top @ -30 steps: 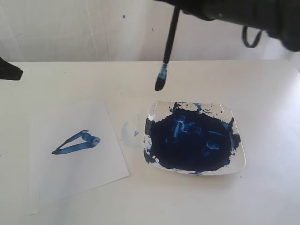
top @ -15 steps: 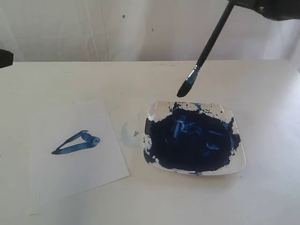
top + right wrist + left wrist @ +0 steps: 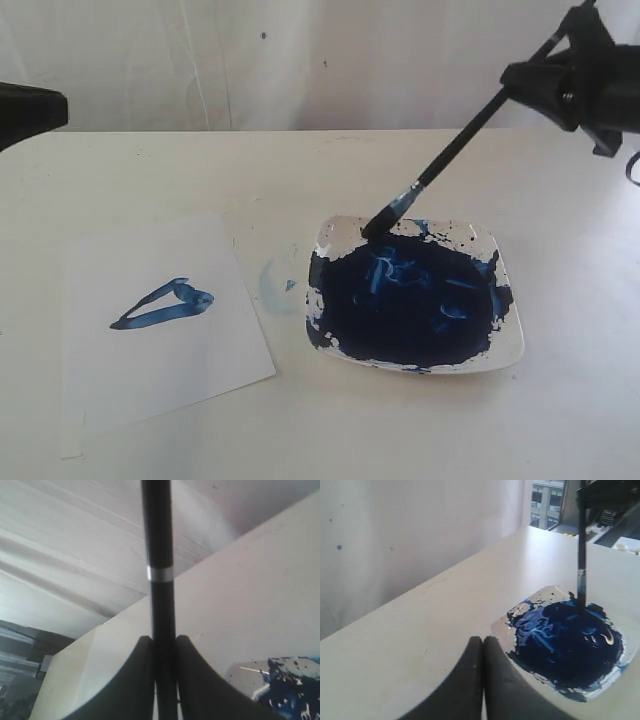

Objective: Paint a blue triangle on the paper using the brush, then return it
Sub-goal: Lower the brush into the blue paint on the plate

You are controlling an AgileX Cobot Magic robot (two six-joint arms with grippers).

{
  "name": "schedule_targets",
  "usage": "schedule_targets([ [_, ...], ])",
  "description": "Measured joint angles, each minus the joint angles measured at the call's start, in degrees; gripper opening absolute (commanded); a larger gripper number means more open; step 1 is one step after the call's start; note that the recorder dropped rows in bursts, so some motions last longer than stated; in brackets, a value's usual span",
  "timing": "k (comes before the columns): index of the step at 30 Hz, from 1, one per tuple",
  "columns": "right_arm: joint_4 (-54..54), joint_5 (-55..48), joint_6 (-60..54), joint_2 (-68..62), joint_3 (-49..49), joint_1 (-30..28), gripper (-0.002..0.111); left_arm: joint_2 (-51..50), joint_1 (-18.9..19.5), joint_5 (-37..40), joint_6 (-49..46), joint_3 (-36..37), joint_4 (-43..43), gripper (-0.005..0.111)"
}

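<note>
I should set the brush down with my right gripper across the dark blue paint in the white square plate [image 3: 458,264].
The white paper [image 3: 160,320] lies at the front left and bears the blue triangle [image 3: 165,304]. My right gripper [image 3: 520,82] is shut on the black handle of the brush [image 3: 450,155], high at the right. The brush slants down and left, and its bristle tip hovers above the white square plate [image 3: 510,345] of dark blue paint. In the right wrist view the brush [image 3: 157,555] runs between the two fingers of that gripper [image 3: 163,642]. My left gripper [image 3: 483,641] is shut with nothing in it, high at the far left. The brush [image 3: 581,555] shows in the left wrist view too.
A pale blue round smudge [image 3: 275,285] marks the table between paper and plate. The left arm [image 3: 30,110] shows as a dark shape at the left edge. A white wall stands behind the table.
The right gripper has swung right and down. The brush has tilted over and its tip has dropped lower, still in the air above the plate. The left arm has crept further into view.
</note>
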State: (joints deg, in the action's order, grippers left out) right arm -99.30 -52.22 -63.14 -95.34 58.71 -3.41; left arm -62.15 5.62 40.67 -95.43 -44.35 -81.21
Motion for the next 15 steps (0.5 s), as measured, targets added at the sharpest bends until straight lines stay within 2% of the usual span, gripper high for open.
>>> schedule_targets([
  [8, 0.0, 3.9, 0.0, -4.3, -2.7, 0.0, 0.0, -1.3, -8.2, 0.0, -2.0, 0.0, 0.0, 0.0],
  [15, -0.2, 8.8, 5.3, -8.8, -2.7, 0.0, 0.0, -1.3, -10.6, 0.0, -2.1, 0.0, 0.1, 0.0],
])
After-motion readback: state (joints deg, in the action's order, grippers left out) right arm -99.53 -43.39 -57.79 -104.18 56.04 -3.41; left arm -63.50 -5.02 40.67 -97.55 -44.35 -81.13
